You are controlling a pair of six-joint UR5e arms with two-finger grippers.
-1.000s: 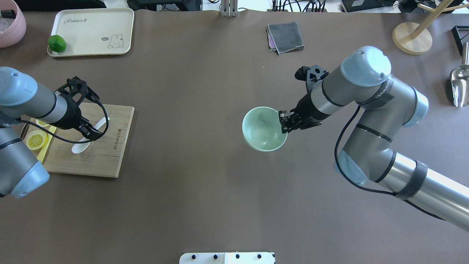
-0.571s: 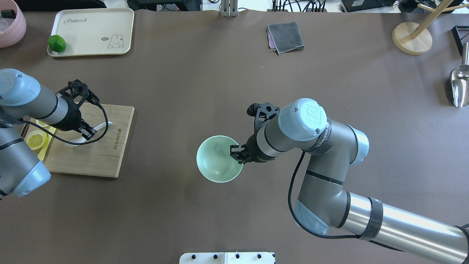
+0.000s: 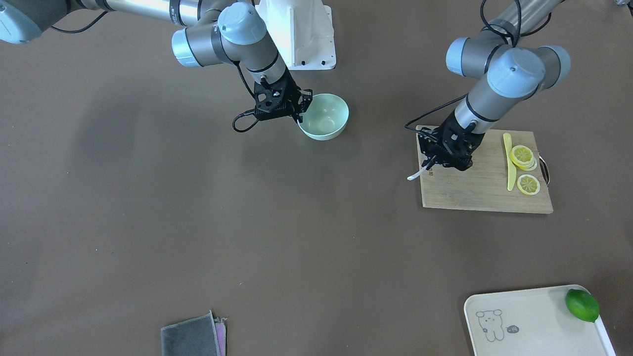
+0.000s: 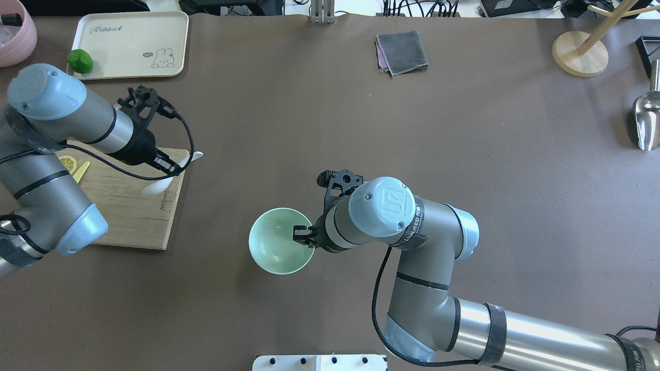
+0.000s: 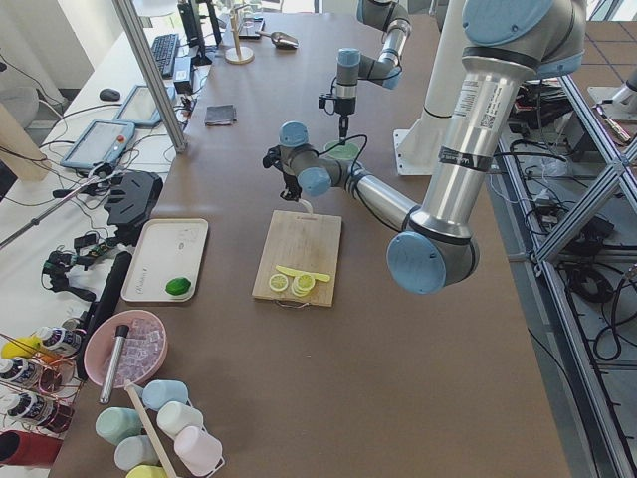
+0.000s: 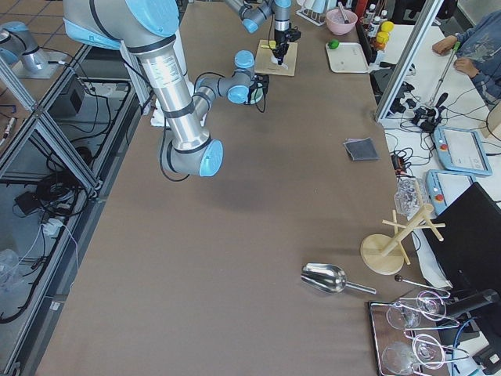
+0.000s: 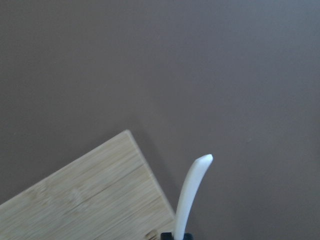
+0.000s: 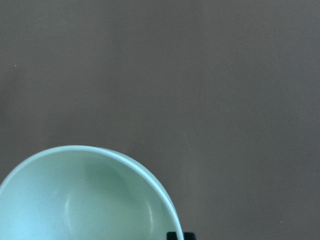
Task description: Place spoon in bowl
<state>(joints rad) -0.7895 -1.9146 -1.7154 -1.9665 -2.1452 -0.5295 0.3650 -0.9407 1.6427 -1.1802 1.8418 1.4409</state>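
Note:
I should release the white spoon, still over the wooden cutting board's edge, from my left gripper in the bowl, over the bare table [image 3: 300,159] toward my right arm's side.
The pale mint-green bowl [image 4: 276,246] hangs near the table's middle front, held by its rim. My right gripper [image 4: 303,236] is shut on that rim at the bowl's right side; the bowl also shows in the front view [image 3: 326,118] and the right wrist view [image 8: 85,200]. My left gripper [image 4: 167,166] is shut on the white spoon [image 4: 153,188] over the right edge of the wooden cutting board [image 4: 124,216]. The spoon's handle sticks out past the board's edge in the left wrist view [image 7: 192,192] and the front view [image 3: 415,174].
Lemon slices [image 3: 524,155] and a thin yellow strip [image 3: 508,160] lie on the board's far side. A cream tray [image 4: 129,44] with a lime [image 4: 80,61], a pink bowl [image 4: 15,31], a grey cloth [image 4: 402,51], a wooden stand [image 4: 580,51] and a metal scoop [image 4: 647,118] line the back and right.
My right arm carried the bowl left and toward the table's front. My left gripper moved right and back with the spoon, from the board's middle to its right edge.

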